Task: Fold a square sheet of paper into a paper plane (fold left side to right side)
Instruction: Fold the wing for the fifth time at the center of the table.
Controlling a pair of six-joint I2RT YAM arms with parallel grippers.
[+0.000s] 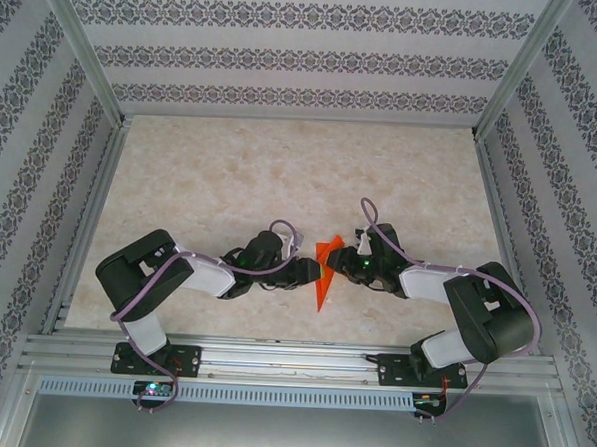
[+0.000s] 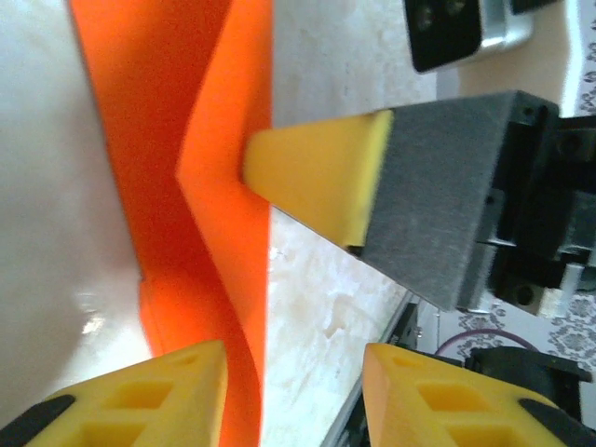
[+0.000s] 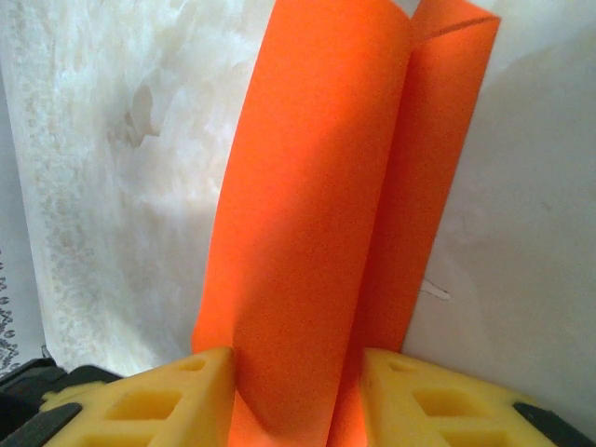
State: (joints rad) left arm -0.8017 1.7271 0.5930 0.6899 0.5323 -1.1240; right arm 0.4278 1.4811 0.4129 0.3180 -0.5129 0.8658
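The paper's folded layers gape beside my open left gripper, so it should shift over and pinch the layers' edges (image 2: pixel 216 270) before my right gripper presses the fold.
The square sheet of paper (image 1: pixel 323 275) is bright orange-red, folded into a narrow creased shape that lies on the table between the two grippers near the table's front middle. In the right wrist view the paper (image 3: pixel 317 205) bows up out of my right gripper (image 3: pixel 296 391), whose yellow fingers are part open around its two layers. In the left wrist view my left gripper (image 2: pixel 293 372) is open. The paper (image 2: pixel 196 140) lies against its left finger, and bare table shows through the gap. A yellow fingertip (image 2: pixel 317 177) of the right gripper presses the paper from the other side.
The marble-patterned tabletop (image 1: pixel 281 173) stretches away behind the grippers. Patterned walls and an aluminium frame (image 1: pixel 291 358) close it in. Both arms (image 1: pixel 175 277) (image 1: pixel 475 303) reach in from the near edge and meet at the centre.
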